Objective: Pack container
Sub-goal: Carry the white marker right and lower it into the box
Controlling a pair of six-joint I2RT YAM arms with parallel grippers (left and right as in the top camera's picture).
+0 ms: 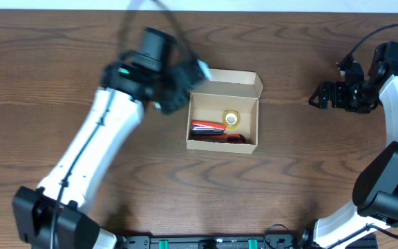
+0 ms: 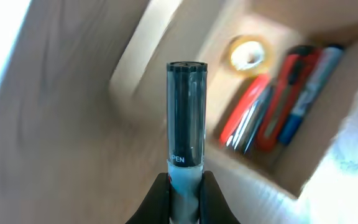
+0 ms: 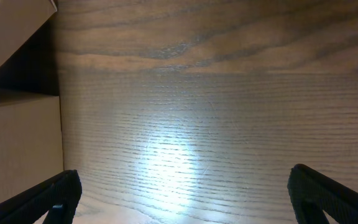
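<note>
The robot's left gripper will release the black-capped marker inside the cardboard container (image 1: 215, 130) (image 2: 263, 110), between the red tools near the tape.
The tan cardboard container (image 1: 223, 144) stands open mid-table, its lid flap folded back. Inside lie a roll of tape (image 1: 231, 119), a red tool (image 1: 209, 128) and a marker. My left gripper (image 1: 178, 86) hovers just left of the container's upper left corner, shut on a marker with a dark cap (image 2: 186, 112). In the left wrist view the container (image 2: 166, 37) is blurred, with the tape (image 2: 249, 55) and red tools (image 2: 253, 112) inside. My right gripper (image 1: 321, 95) is open and empty, far right of the container, whose side shows in the right wrist view (image 3: 17, 143).
The wooden table (image 1: 302, 180) surrounds the container. The right arm (image 1: 392, 104) curves along the right edge. The left arm (image 1: 95, 152) crosses the left half of the table.
</note>
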